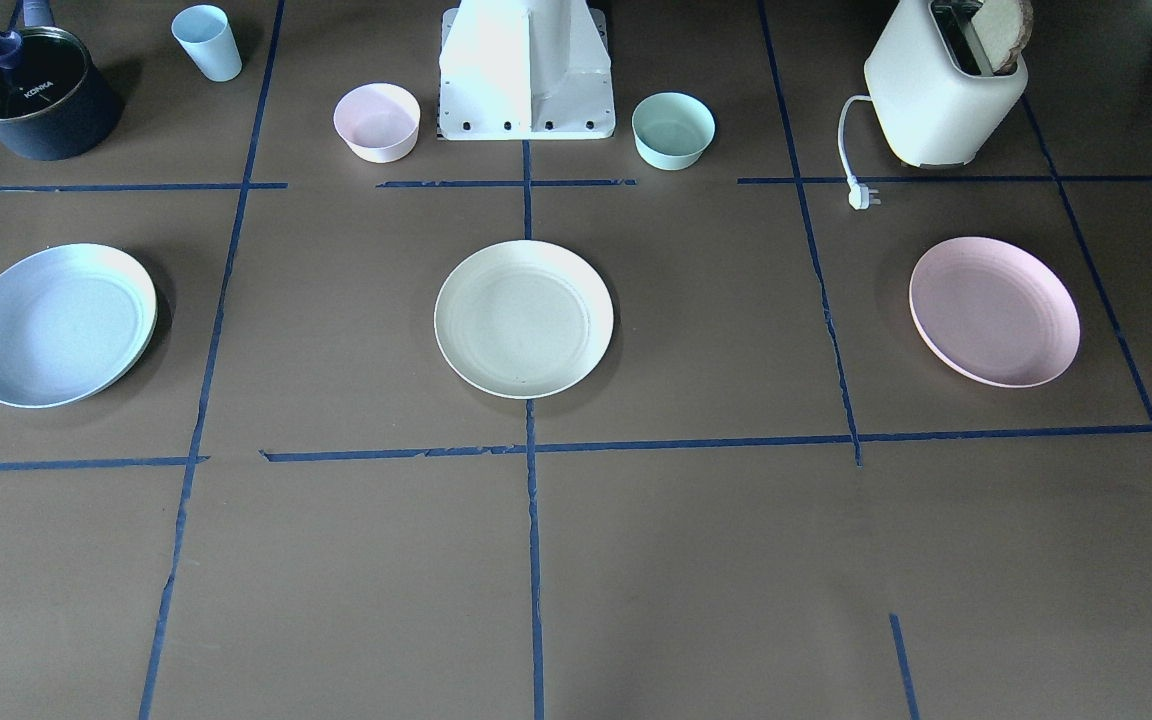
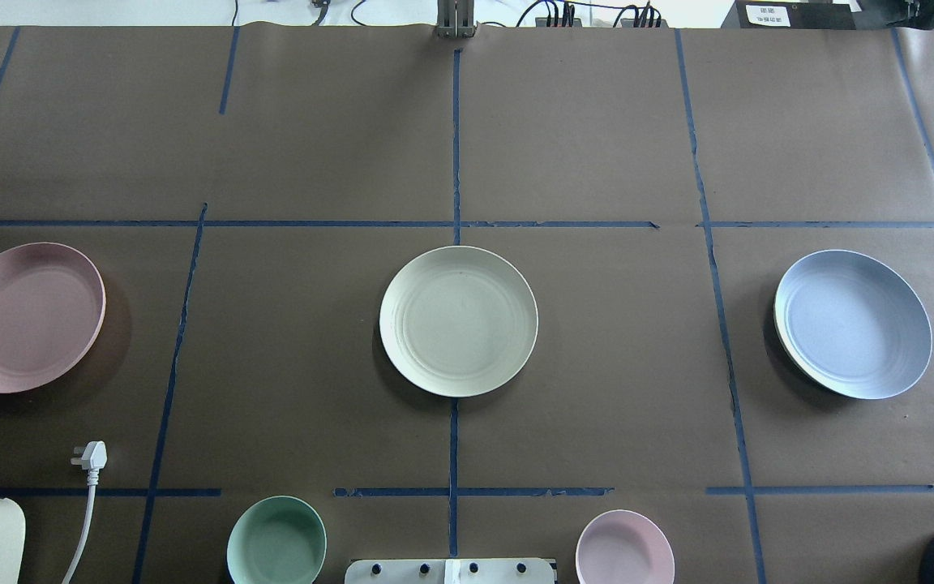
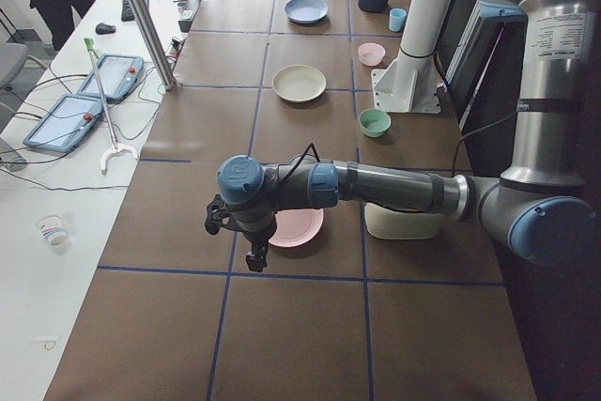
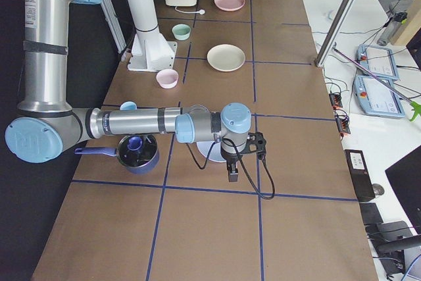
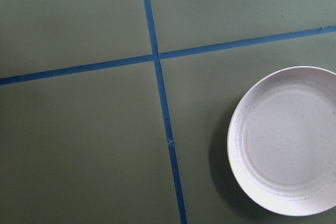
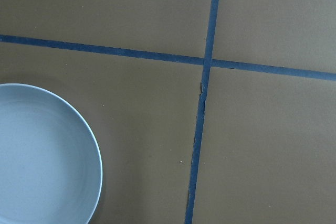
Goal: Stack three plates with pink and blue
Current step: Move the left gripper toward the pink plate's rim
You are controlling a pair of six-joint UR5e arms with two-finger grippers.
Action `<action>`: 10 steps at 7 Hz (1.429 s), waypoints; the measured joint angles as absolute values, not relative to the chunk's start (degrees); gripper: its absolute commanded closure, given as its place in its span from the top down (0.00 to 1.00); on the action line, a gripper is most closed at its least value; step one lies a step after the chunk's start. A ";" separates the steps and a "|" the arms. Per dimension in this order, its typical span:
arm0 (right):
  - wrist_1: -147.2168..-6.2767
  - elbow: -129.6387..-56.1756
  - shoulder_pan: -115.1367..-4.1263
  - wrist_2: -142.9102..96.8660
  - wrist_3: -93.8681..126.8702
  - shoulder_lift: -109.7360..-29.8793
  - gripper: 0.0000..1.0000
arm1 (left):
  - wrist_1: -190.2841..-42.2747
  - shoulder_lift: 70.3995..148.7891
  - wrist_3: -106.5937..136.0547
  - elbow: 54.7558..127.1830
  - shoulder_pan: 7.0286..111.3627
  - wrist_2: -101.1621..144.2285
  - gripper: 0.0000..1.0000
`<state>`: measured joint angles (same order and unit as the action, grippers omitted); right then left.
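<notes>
I should close my left gripper on the pink plate's outer rim (image 1: 1077,318) (image 5: 228,145), on the side that is farthest from the cream-white plate.
Three plates lie apart in a row on the brown table. The cream-white plate (image 1: 523,318) (image 2: 458,321) is in the middle. The pale pink plate (image 1: 994,310) (image 2: 25,316) (image 5: 286,140) is on the robot's left. The pale blue plate (image 1: 58,325) (image 2: 852,323) (image 6: 44,156) is on its right. The left gripper (image 3: 255,258) hangs above the table just beside the pink plate (image 3: 299,228). The right gripper (image 4: 232,172) hangs beside the blue plate (image 4: 204,153), which its arm partly hides. I cannot tell whether either gripper is open or shut.
By the robot base (image 1: 526,75) stand a small pink bowl (image 1: 377,121) and a mint bowl (image 1: 673,129). A toaster (image 1: 941,85) with its loose plug (image 1: 863,197) stands behind the pink plate. A dark pot (image 1: 36,105) and a blue cup (image 1: 207,42) stand behind the blue plate.
</notes>
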<state>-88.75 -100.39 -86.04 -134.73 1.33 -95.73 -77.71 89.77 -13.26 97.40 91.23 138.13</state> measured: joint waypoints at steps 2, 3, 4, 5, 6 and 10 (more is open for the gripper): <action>-88.63 -100.17 -86.18 -137.76 1.52 -95.71 1.00 | -77.56 89.33 -13.48 98.10 91.22 137.46 1.00; -88.58 -100.10 -86.21 -138.58 1.48 -95.69 1.00 | -77.59 89.19 -13.44 98.26 91.15 137.15 1.00; -88.54 -100.08 -86.22 -138.82 1.44 -95.65 1.00 | -77.63 89.15 -13.32 98.26 91.00 137.15 1.00; -88.52 -100.05 -86.22 -138.86 1.42 -95.57 1.00 | -77.68 89.11 -13.34 97.97 90.82 137.31 1.00; -88.51 -100.04 -86.22 -138.87 1.43 -95.50 1.00 | -77.82 88.77 -13.48 97.81 90.75 137.51 1.00; -88.51 -100.31 -86.22 -139.01 1.49 -95.56 1.00 | -92.46 87.14 0.46 93.83 82.09 137.67 1.00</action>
<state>-88.51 -100.31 -86.22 -139.01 1.49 -95.56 -92.46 87.14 0.46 93.83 82.09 137.67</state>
